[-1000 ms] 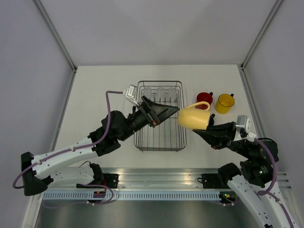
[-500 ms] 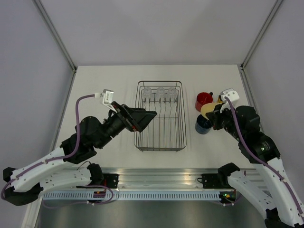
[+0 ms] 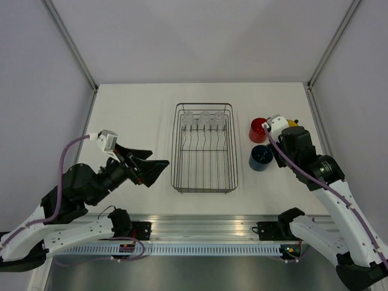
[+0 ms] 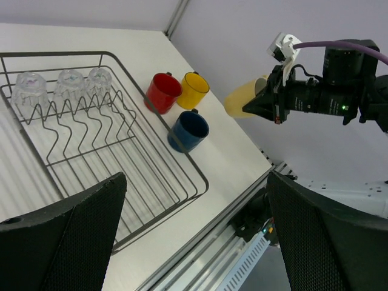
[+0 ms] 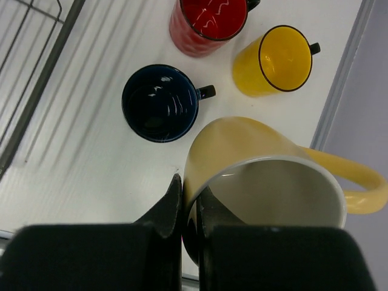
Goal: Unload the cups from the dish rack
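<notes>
Next, my right gripper sets the pale cream mug down on the table (image 3: 287, 158) (image 5: 220, 144) between the dark blue mug and the wall.
The dark wire dish rack (image 3: 204, 179) stands mid-table with three clear tumblers (image 3: 205, 118) upside down at its far end. The red mug (image 3: 259, 129), yellow mug (image 3: 293, 123) and dark blue mug (image 3: 260, 158) stand upright on the table right of it. My right gripper (image 5: 191, 203) is shut on the wall of the pale cream mug (image 5: 267, 176), held above the table right of the blue mug (image 5: 160, 103); my wrist hides it in the top view. My left gripper (image 3: 154, 161) is open and empty, left of the rack.
In the left wrist view the rack (image 4: 194, 194) and tumblers (image 4: 68, 82) lie below, and the right arm holds the cream mug (image 4: 242, 97) past the three mugs. The table's right edge and wall post run close beside the yellow mug (image 5: 276, 59).
My right arm has carried the cream mug from beside the rack to the right, near the other mugs. My left arm has drawn back from over the rack to its left, open.
</notes>
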Controlling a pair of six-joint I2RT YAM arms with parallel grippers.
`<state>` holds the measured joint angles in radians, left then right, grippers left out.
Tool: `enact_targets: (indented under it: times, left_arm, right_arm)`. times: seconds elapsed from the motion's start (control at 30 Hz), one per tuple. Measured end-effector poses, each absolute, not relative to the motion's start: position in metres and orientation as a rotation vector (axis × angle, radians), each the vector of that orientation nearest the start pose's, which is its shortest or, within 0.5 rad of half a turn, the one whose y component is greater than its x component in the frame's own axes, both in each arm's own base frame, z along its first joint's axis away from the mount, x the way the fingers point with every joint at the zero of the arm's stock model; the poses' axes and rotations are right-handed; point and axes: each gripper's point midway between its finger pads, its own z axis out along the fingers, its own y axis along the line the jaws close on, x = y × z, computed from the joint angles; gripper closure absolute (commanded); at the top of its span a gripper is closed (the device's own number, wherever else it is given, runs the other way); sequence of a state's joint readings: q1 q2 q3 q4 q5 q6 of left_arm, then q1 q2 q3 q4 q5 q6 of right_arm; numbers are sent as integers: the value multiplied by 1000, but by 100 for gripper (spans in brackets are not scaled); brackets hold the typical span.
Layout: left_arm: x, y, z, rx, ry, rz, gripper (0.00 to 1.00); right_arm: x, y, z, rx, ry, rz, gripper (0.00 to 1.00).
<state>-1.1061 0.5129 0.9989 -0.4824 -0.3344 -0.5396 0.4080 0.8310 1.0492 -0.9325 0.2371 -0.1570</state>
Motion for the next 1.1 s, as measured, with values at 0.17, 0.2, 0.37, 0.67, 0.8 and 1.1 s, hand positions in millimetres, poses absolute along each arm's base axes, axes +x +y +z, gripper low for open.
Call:
enact_targets:
  times: [0.17,0.2,0.37,0.67,0.8,1.1]
  left_arm:
    - [124,-165,368,253,1672,-969,0]
    - [122,-162,366,270,1675,-962,0]
    - [116,-151,353,338,1698,-909,0]
    - [117,-147,317,432,1736,-809,1]
    - [117,-145,310,448,1732,-795,0]
    - [115,-139,302,465,1711,-784,0]
  right_arm:
    - [228,43,214,-687,2238,-201,100]
    - [230,42,210,-714,2253,-209,100]
    - [243,33,181,-757,2378,-208,100]
    - [252,8,145,-710,2500,-166,100]
    - [254,2,125,-715,2538,-128,99]
    - [258,-6,92,-714,2610,-54,100]
